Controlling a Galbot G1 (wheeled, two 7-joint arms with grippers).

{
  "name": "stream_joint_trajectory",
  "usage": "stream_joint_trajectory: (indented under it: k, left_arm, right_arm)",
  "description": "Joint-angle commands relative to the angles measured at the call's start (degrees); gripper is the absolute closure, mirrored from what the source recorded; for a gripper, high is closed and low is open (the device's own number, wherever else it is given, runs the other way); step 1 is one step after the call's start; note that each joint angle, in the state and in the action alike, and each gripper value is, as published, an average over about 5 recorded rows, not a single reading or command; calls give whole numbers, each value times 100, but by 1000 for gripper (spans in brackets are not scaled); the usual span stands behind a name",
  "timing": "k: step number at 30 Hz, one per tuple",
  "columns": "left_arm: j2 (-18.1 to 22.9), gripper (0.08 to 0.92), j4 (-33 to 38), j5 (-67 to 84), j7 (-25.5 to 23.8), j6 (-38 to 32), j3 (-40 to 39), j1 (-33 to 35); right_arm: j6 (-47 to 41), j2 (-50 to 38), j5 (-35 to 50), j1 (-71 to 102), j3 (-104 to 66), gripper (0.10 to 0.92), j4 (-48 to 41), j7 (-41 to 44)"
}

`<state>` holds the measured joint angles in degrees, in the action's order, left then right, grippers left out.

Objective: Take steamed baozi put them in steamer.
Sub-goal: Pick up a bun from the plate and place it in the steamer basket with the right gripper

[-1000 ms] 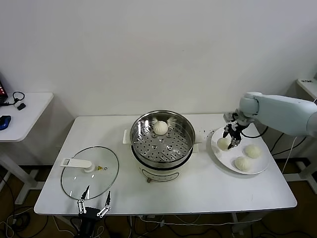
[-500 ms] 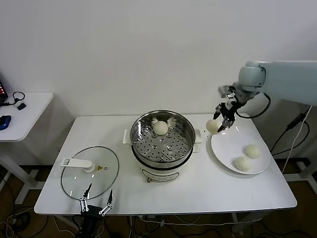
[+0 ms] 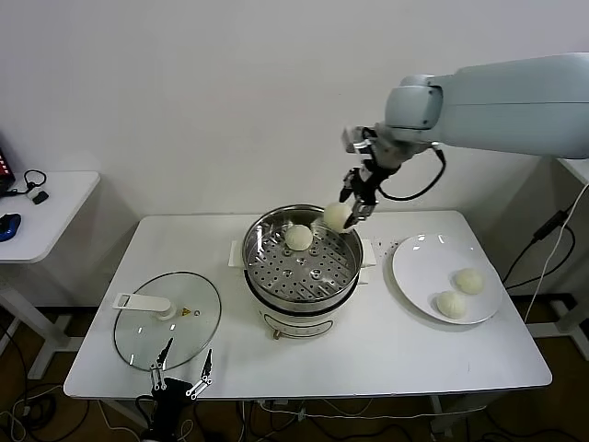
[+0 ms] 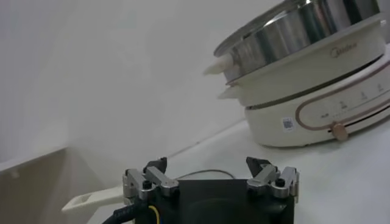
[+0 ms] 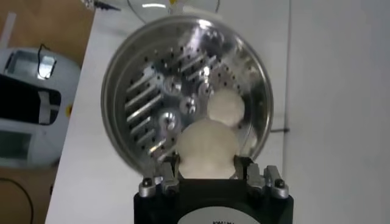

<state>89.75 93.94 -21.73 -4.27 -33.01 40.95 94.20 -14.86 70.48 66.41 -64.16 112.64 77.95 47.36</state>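
I should let go of the baozi in my right gripper on the steamer's perforated bottom toward the glass lid (image 3: 274, 260) (image 5: 190, 72).
In the head view my right gripper (image 3: 344, 212) is shut on a cream-white baozi (image 3: 337, 216), held in the air above the back right rim of the steamer (image 3: 254, 242). The right wrist view looks down past that held baozi (image 5: 207, 145) into the steel steamer (image 5: 137, 91), where one baozi (image 5: 226, 106) lies on the perforated floor. That same bun (image 3: 297, 237) sits at the back of the basket. Two more baozi (image 3: 469, 280) (image 3: 451, 303) rest on the white plate (image 3: 419, 272) to the right. My left gripper (image 3: 177, 379) is open and holds nothing, low at the table's front edge.
A flat glass lid (image 3: 166, 324) with a white handle lies on the table left of the steamer, just behind the left gripper. A small white side table (image 3: 51, 207) stands off to the left. The left wrist view shows the steamer's white base (image 4: 317, 103) from the side.
The right gripper has lifted a baozi off the plate and carried it up and to the left, to above the steamer's rim. Two buns stay on the plate. The left arm is still.
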Motion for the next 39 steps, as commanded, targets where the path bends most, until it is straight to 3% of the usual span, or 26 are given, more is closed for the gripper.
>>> stream_joint_trajectory:
  k: [1,17,33,39]
  left_arm:
    - [9,177,39,10,-6,15,25,-1]
    - [58,177,43,63,-49,77,101,-64]
    - [80,177,25,79,-74,93,97,-91]
    - [81,177,39,84,-72,86,110,-76]
  right_arm:
    - [-389,1025,427,958,-580,414,-604,-287]
    - [-379,1543,-196,2048,-685,414,-1576,-141]
    - [-384,1641,-405,2127,-631,414,-1615,-150]
    - [-361,1545,-435,2040,-648,318,-1627,-219]
